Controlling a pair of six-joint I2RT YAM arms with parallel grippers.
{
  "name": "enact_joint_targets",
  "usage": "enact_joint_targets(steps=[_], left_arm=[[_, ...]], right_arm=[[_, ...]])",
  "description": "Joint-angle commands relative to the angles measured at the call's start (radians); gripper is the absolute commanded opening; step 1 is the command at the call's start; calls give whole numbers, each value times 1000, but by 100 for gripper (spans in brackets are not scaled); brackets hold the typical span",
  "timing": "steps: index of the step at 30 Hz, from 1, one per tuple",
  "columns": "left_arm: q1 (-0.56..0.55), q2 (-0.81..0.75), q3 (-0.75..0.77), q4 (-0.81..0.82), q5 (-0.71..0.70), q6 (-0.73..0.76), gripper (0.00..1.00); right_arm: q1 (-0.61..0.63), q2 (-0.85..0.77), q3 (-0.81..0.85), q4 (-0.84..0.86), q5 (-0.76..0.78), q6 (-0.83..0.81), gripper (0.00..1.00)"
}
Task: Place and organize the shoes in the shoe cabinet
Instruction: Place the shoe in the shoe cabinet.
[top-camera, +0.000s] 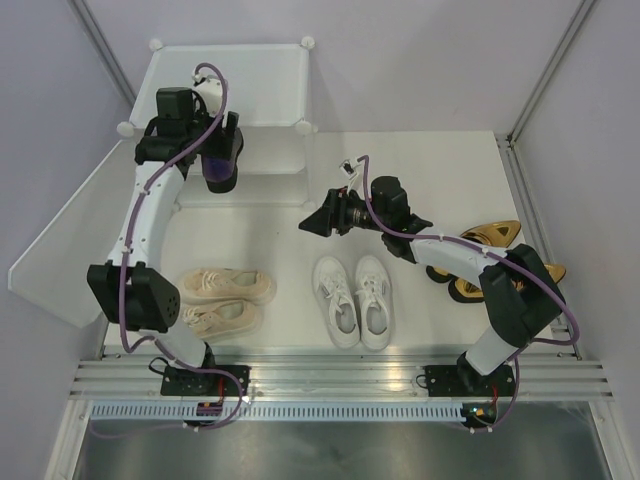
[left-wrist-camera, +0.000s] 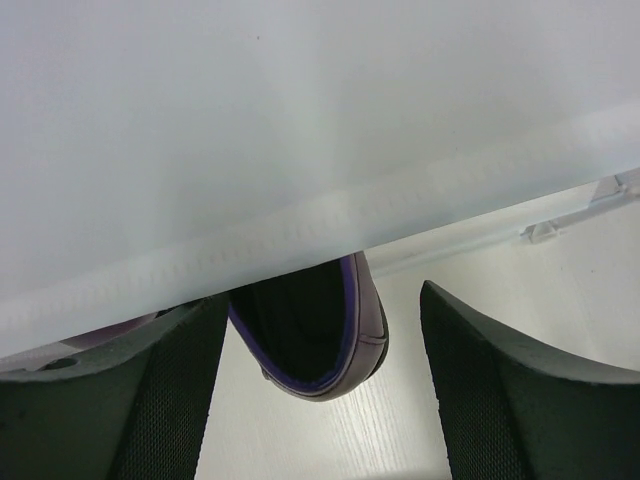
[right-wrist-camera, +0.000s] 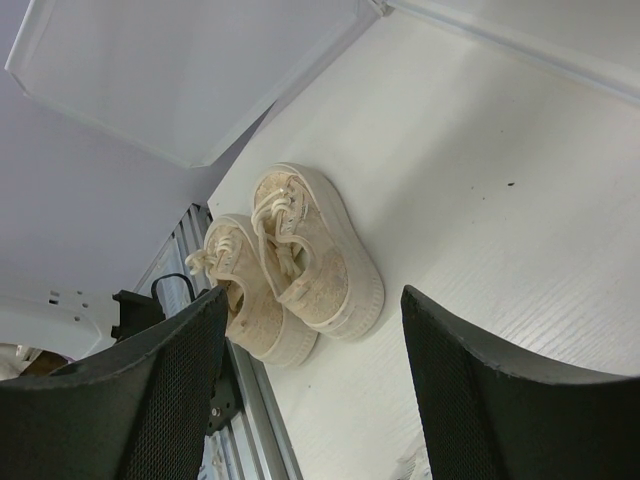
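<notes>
The heel of the purple loafer sticks out past the white panel, so the left gripper should grab the loafer (left-wrist-camera: 332, 376) by its heel and push it farther into the cabinet.
The white shoe cabinet (top-camera: 262, 88) stands at the back left, its door panel (top-camera: 70, 240) swung open to the left. My left gripper (top-camera: 221, 160) is open at the cabinet's front. A glossy purple loafer (left-wrist-camera: 330, 335) lies between its fingers, untouched, with its front hidden under a white panel (left-wrist-camera: 300, 130). It also shows in the top view (top-camera: 218, 180). My right gripper (top-camera: 312, 222) is open and empty above mid-table. The beige sneakers (top-camera: 225, 300) lie front left and also show in the right wrist view (right-wrist-camera: 300, 265). The white sneakers (top-camera: 352, 300) lie front centre. The gold heels (top-camera: 492, 234) lie at the right, partly hidden by my right arm.
Grey walls close in on both sides. A metal rail (top-camera: 340, 375) runs along the near edge by the arm bases. The thin white bar (left-wrist-camera: 580, 210) beyond the loafer is the cabinet's lower front edge.
</notes>
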Motion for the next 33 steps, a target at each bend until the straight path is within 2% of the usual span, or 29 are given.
enact_joint_targets(steps=[1,5,10,18,25,33], left_arm=[[3,-82,-58,156,-15,-65,80],[3,-204,-209,225,36,-194,81],[3,-357,-451,335,-1,-343,86],[3,-435,-658,372,-70,-411,88],[4,-372,-666,426,-99,-418,88],[4,-254,-595,460,-99,-402,73]], right_arm=[[-4,-27,5,32,-7,-26,74],[-4,-30,1,30,-3,-28,74],[-4,-41,-9,32,-4,-29,74],[-4,-84,-38,43,8,-28,74],[-5,-128,-53,18,22,-49,74],[-4,-158,-50,-23,48,-86,74]])
